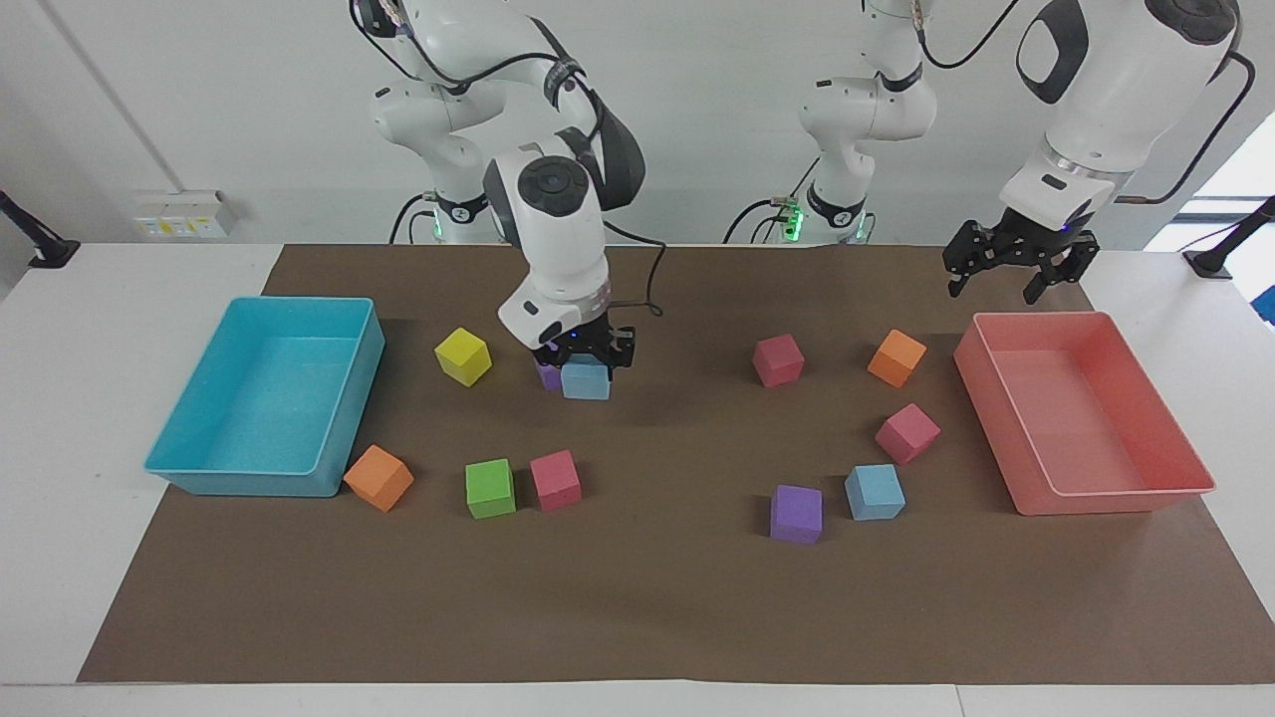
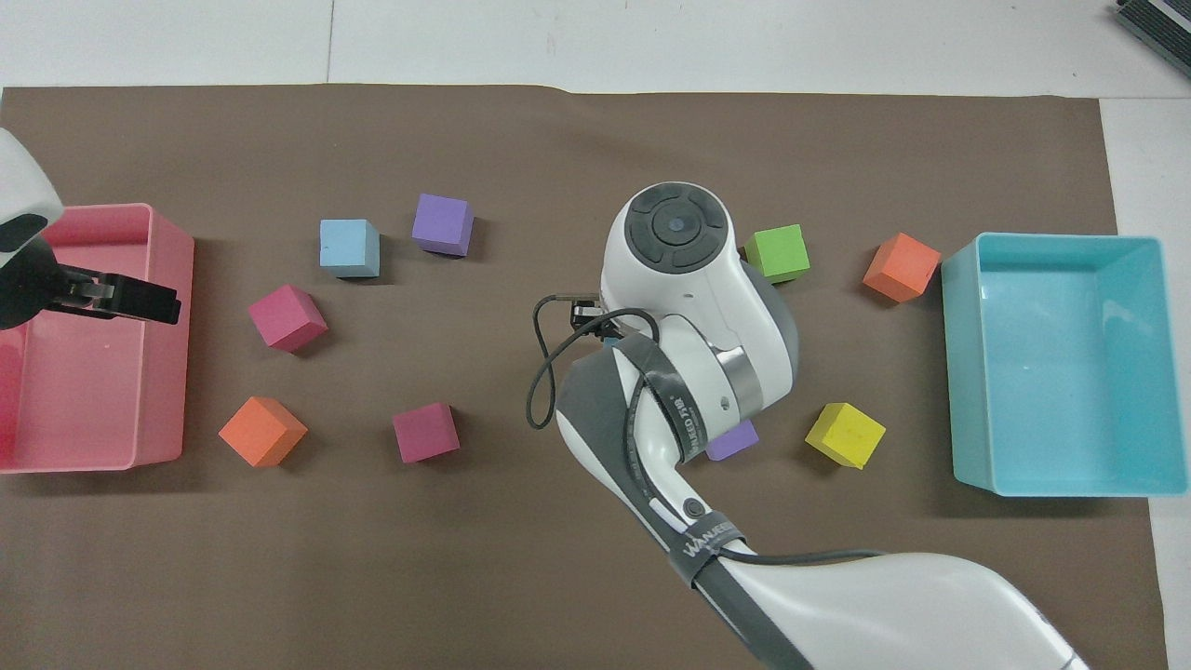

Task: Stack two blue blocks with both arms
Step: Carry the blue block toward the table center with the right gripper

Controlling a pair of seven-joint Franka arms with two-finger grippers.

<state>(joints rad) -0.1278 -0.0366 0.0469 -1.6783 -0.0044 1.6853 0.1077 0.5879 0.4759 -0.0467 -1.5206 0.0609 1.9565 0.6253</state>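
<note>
My right gripper will let go of the light blue block on the open mat about midway (image 2: 569, 365) between the purple cubes.
My right gripper (image 1: 586, 360) is shut on a light blue block (image 1: 586, 381) and holds it just above the mat, next to a purple cube (image 1: 546, 375). In the overhead view my right arm hides that block. The second blue block (image 1: 875, 492) lies on the mat toward the left arm's end, beside another purple cube (image 1: 796, 514); it also shows in the overhead view (image 2: 349, 248). My left gripper (image 1: 1006, 282) hangs open and empty over the pink tray's (image 1: 1116, 503) long side facing the middle of the mat, and the left arm waits there.
A turquoise tray (image 1: 249, 484) stands at the right arm's end. A yellow cube (image 1: 463, 356), an orange cube (image 1: 379, 478), a green cube (image 1: 490, 488) and a pink cube (image 1: 555, 480) lie near it. Two pink cubes (image 1: 778, 359) and an orange cube (image 1: 896, 358) lie toward the pink tray.
</note>
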